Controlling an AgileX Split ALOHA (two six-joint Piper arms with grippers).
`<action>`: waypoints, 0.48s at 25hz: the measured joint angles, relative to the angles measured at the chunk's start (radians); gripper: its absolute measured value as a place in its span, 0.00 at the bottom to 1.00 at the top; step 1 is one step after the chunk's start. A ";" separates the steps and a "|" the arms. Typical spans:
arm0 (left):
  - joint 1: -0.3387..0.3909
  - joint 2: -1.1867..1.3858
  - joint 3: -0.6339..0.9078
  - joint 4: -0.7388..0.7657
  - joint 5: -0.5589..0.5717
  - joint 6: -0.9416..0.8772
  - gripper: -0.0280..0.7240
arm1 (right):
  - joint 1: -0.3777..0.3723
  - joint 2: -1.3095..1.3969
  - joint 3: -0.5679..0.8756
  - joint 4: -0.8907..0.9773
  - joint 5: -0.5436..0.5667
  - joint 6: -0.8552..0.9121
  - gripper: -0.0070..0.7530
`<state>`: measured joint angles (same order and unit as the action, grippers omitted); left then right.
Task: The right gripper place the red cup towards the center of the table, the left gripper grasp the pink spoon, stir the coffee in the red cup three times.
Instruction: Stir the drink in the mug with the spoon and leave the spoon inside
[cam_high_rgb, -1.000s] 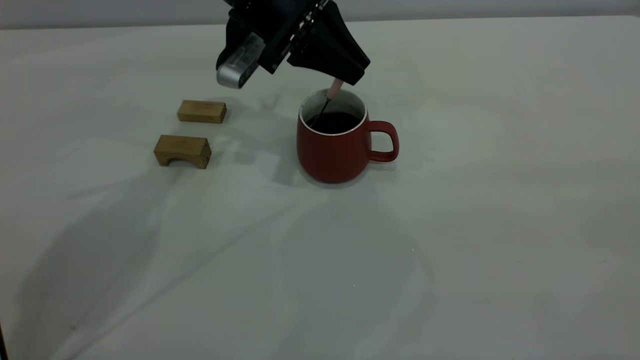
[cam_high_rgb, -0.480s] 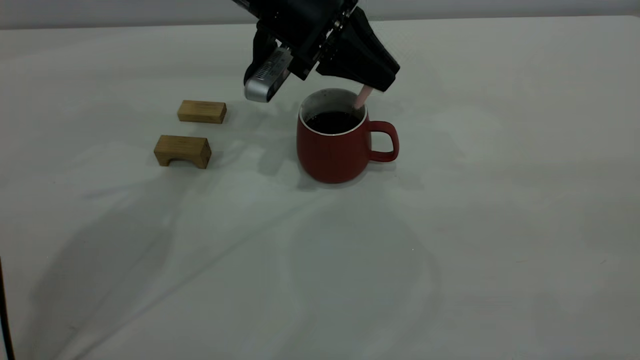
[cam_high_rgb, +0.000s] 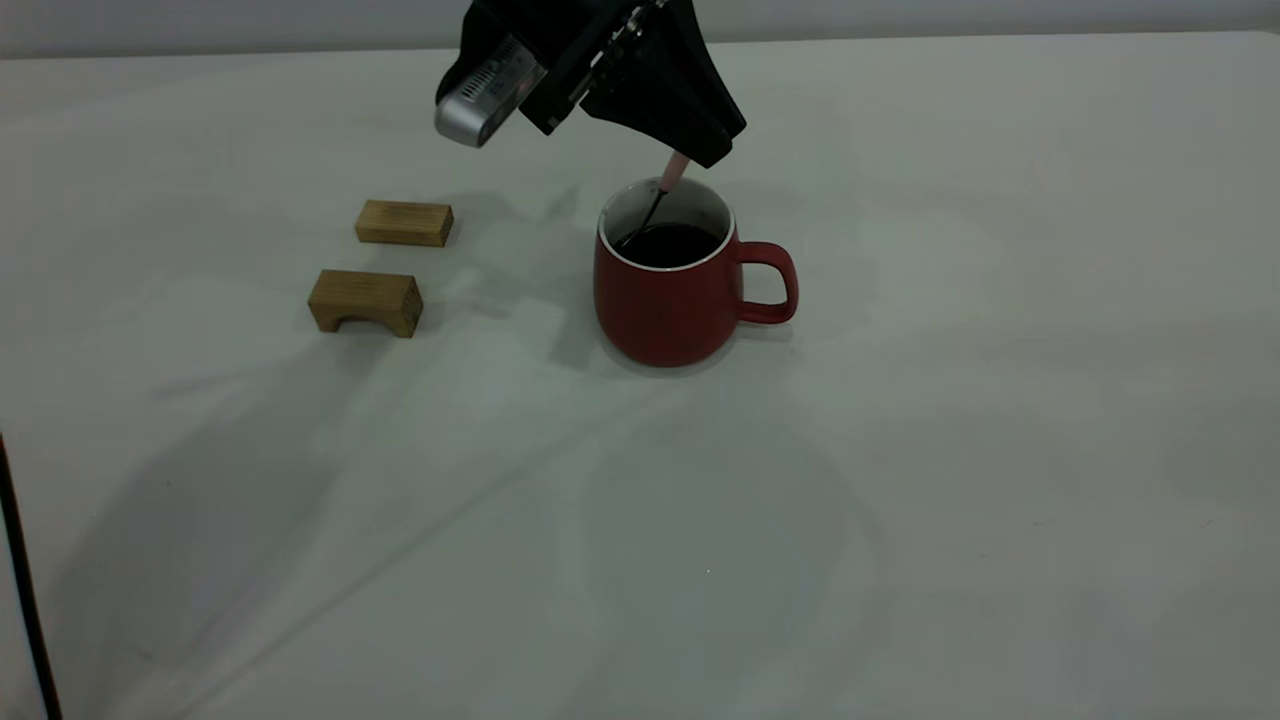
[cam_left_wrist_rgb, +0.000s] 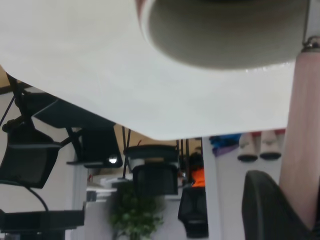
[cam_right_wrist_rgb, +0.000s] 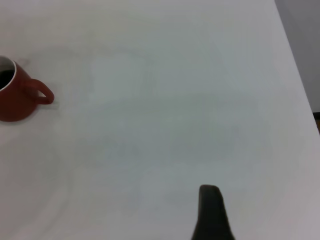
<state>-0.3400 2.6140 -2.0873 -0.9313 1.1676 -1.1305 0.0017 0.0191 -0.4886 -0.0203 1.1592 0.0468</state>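
Observation:
My left gripper has the pink spoon. Next, I let go of the spoon against the red cup's white rim (cam_high_rgb: 717, 235), beside the handle of the cup.
The red cup (cam_high_rgb: 665, 305) stands upright near the middle of the table (cam_high_rgb: 900, 450), its handle pointing right, with dark coffee (cam_high_rgb: 668, 244) inside. Just above its rim, my left gripper (cam_high_rgb: 700, 150) is shut on the pink spoon (cam_high_rgb: 674, 172). The spoon's grey neck slants down into the coffee at the cup's left side, and its bowl is hidden. In the left wrist view the pink handle (cam_left_wrist_rgb: 300, 125) runs beside a black finger (cam_left_wrist_rgb: 265, 205), with the cup's white inside (cam_left_wrist_rgb: 225, 35) beyond. My right gripper (cam_right_wrist_rgb: 210, 215) hovers over bare table, far from the cup (cam_right_wrist_rgb: 15, 100).
Two tan wooden blocks lie left of the cup: a flat one (cam_high_rgb: 403, 222) farther back and an arched one (cam_high_rgb: 365, 301) nearer. The table's edge (cam_right_wrist_rgb: 295, 75) shows in the right wrist view. A thin dark strip (cam_high_rgb: 25, 600) crosses the lower left corner.
Half a second ago the left gripper held the spoon at the cup's right rim. It has swung back left, and the spoon's neck now dips in at the cup's left side.

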 joint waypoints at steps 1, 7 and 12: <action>-0.002 0.001 -0.001 -0.015 0.000 0.010 0.25 | 0.000 0.000 0.000 0.000 0.000 0.000 0.78; -0.023 0.020 -0.003 -0.085 0.000 0.020 0.25 | 0.000 0.000 0.000 0.000 0.000 0.000 0.78; -0.030 0.021 -0.003 -0.044 0.000 0.008 0.25 | 0.000 0.000 0.000 0.000 0.000 0.000 0.78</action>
<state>-0.3696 2.6348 -2.0906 -0.9751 1.1676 -1.1224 0.0017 0.0191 -0.4886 -0.0203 1.1592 0.0468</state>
